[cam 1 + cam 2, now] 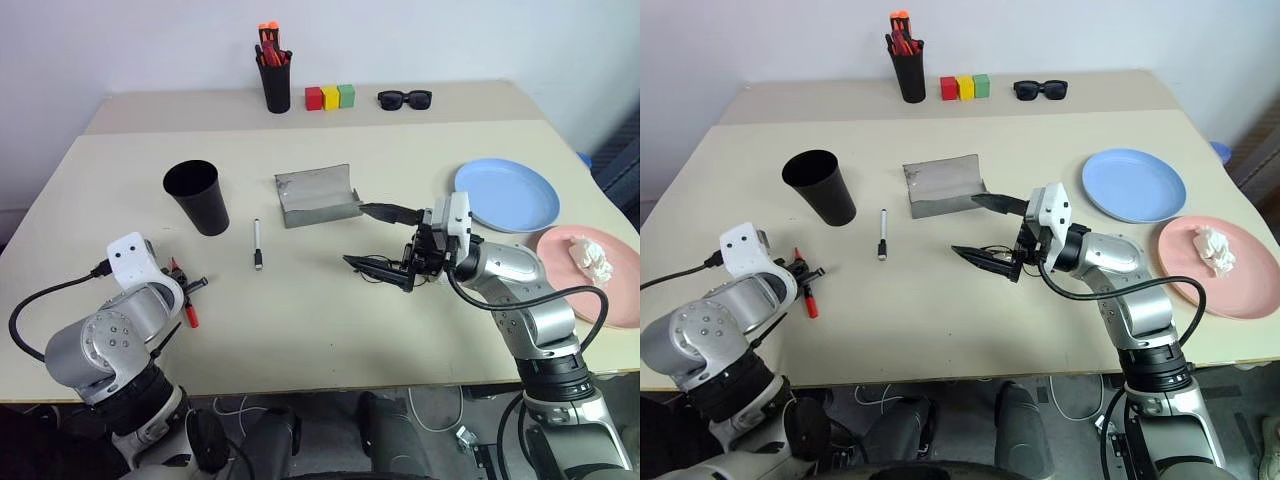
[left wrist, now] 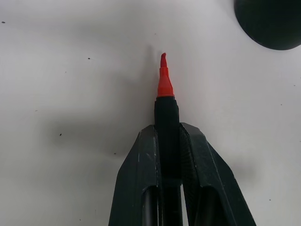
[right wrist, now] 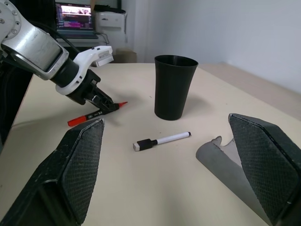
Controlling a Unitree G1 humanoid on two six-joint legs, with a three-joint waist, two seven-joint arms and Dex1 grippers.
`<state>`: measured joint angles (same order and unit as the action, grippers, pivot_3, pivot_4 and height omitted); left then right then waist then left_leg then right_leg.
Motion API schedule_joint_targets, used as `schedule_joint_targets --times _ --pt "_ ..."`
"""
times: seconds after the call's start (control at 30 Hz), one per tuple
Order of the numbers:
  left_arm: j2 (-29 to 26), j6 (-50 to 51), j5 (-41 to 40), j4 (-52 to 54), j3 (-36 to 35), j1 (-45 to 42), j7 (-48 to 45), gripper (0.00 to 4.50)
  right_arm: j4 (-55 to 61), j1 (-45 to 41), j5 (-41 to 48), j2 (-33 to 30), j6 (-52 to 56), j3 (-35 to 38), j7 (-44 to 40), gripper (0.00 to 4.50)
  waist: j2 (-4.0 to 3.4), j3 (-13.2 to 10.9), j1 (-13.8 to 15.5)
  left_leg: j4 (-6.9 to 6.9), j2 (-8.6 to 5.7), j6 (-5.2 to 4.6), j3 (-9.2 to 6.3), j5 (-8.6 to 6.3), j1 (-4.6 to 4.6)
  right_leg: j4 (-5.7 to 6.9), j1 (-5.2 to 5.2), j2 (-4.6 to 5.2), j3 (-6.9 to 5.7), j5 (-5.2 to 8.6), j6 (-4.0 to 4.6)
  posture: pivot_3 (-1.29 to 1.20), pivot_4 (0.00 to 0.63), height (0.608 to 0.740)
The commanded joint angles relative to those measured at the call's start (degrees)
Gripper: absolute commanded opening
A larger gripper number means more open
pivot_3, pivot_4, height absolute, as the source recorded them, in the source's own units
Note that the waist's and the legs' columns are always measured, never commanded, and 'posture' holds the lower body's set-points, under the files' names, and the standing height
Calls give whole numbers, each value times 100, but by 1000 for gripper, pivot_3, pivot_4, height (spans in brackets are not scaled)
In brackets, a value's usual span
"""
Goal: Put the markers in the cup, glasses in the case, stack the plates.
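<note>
Next, my left gripper releases the dark marker inside the open black cup (image 1: 190,180), so that it ends up in there while the white marker still lies on the table.
My left gripper (image 1: 193,287) sits low at the table's near left, shut on the dark marker with red-orange ends (image 2: 165,101), which crosses its fingers (image 3: 101,107). The white marker (image 1: 257,245) lies on the table between the black cup (image 1: 198,197) and the open grey case (image 1: 315,195). My right gripper (image 1: 378,240) hovers in front of the case, pointing left, open with nothing between its fingers. Thin dark wire of the glasses (image 1: 995,249) shows by its lower finger, mostly hidden. The light blue plate (image 1: 507,193) and the pink plate (image 1: 620,295) lie side by side at the right.
A crumpled white tissue (image 1: 592,255) rests on the pink plate. At the back stand a black holder of orange-red pens (image 1: 274,80), three coloured blocks (image 1: 330,97) and black sunglasses (image 1: 404,99). My right arm reaches over the table beside the plates.
</note>
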<state>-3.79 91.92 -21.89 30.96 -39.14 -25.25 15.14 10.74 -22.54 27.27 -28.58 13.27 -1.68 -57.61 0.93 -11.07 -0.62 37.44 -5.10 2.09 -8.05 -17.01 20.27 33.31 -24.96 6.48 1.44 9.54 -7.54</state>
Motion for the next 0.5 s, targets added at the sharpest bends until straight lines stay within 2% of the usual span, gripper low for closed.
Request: schedule_joint_targets --times 0.03,0.1,0.2,0.3,0.5 --pt "-271 53 78 291 -43 -61 -209 99 -17 -117 -17 -51 -149 137 16 4353 1 0 -3 0 0 0 0 0 0 0 0 0 0 0 0 0 150 740" --pt "-866 -581 239 527 184 73 -393 99 -58 -121 97 -143 -30 173 -120 4353 5 -3 -21 0 0 1 0 1 4 1 -4 -1 0 0 0 0 150 740" --pt "-1415 -2505 392 500 300 216 -972 99 -194 -106 350 -398 251 236 -474 4353 4 -3 -16 -6 2 19 1 11 13 4 -22 -2 1 -1 3 0 150 740" --pt "-1853 -4367 658 205 881 421 -1696 99 -361 -255 915 -451 687 489 -649 4353 4 -2 17 -10 2 37 6 21 11 -4 -16 1 2 -2 5 0 150 740" --pt "-2038 -6215 574 -537 1166 -103 -2369 99 -407 -511 1171 -194 643 732 -509 4353 4 -2 70 -6 3 12 4 8 9 -11 -7 -1 0 -9 12 0 150 740"
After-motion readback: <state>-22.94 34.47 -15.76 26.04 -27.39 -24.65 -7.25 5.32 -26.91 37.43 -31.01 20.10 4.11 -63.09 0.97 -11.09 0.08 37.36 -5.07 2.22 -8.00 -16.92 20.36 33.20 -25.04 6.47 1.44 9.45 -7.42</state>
